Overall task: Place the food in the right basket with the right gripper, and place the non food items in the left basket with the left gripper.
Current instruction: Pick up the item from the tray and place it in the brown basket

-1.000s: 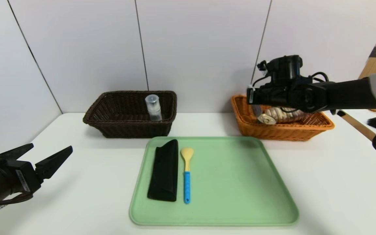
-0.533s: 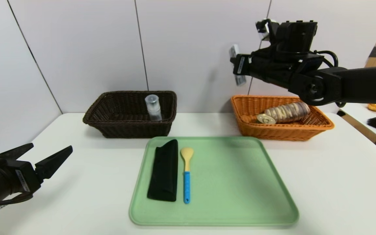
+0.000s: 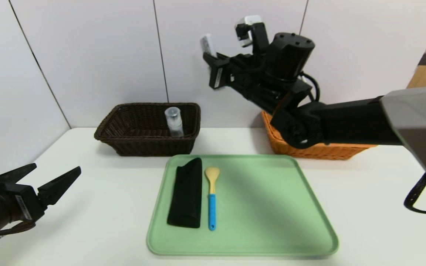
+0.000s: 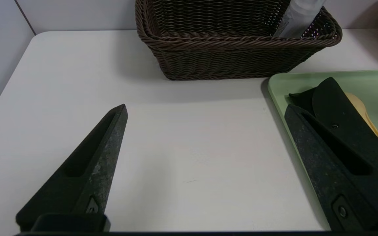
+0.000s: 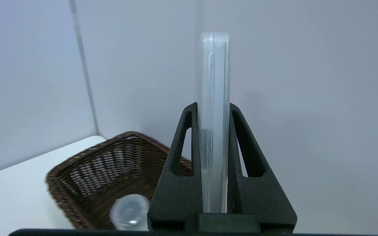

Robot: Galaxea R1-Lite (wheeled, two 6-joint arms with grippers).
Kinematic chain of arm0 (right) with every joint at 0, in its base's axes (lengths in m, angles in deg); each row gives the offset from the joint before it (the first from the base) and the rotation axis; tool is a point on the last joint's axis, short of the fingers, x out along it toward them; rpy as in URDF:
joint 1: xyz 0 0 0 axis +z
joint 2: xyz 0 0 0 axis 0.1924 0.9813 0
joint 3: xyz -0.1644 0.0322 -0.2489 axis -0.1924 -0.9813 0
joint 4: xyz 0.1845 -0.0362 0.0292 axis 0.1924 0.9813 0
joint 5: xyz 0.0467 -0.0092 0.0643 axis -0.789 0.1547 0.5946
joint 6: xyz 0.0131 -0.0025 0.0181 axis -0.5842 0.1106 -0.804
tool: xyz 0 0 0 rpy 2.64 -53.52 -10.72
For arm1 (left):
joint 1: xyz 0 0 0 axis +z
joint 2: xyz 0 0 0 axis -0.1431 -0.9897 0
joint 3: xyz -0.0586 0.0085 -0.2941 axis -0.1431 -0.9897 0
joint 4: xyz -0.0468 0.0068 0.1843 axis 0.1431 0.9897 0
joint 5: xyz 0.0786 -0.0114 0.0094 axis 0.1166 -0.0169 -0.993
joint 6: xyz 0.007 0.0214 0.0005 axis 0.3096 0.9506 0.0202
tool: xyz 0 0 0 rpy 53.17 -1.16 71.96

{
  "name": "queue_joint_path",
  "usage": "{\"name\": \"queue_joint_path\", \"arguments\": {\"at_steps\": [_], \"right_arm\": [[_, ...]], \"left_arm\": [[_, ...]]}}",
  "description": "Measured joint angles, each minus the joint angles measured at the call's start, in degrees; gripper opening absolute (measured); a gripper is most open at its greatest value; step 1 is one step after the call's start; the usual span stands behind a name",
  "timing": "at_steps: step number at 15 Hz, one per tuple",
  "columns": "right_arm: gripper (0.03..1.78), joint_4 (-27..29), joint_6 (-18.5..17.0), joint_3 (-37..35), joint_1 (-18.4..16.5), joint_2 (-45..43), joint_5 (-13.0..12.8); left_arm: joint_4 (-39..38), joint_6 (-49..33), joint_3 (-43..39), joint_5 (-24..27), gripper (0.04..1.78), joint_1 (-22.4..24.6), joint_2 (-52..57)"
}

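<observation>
The white case, now high between the two baskets, will be let go by my right gripper in the dark brown basket (image 3: 176,131), next to the clear bottle.
My right gripper (image 3: 213,61) hangs high in front of the back wall, between the two baskets. It is shut on a flat translucent white case (image 5: 213,75) that sticks out past its fingertips (image 5: 193,109). The dark brown left basket (image 3: 146,147) holds an upright clear bottle (image 3: 173,122). My right arm covers most of the orange right basket (image 3: 324,150), and the food is hidden. A black folded pouch (image 3: 186,192) and a spoon (image 3: 211,195) with a yellow bowl and blue handle lie on the green tray (image 3: 272,207). My left gripper (image 3: 54,169) is open, low at the table's left.
In the left wrist view my left gripper (image 4: 205,108) hovers over bare white table, with the brown basket (image 4: 235,52) ahead of it and the tray's corner (image 4: 277,82) beside one finger. The back wall stands close behind both baskets.
My right arm has risen from the orange basket and swung left toward the brown basket, carrying the white case. The left arm has hardly moved.
</observation>
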Motion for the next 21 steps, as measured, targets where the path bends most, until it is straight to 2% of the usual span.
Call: {"name": "queue_joint_path", "arguments": {"at_steps": [3,7,19,21], "right_arm": [[0.25,-2.1,0.65,0.46,2.78,4.49,-0.52],[0.25,-3.23,0.78,2.43,4.17,9.68,-3.69],[0.26,-1.29,0.83,4.77,4.79,14.67,-4.04],[0.6,-0.91,1.52,5.4,4.72,14.99,-5.35]], "left_arm": [[0.02,-0.09,0.0,-0.02,1.69,-0.02,0.05],[0.13,-0.2,-0.15,-0.02,1.69,0.02,0.0],[0.11,-0.22,-0.26,0.0,1.69,0.02,-0.77],[0.13,-0.26,-0.23,0.0,1.69,0.02,-0.9]]}}
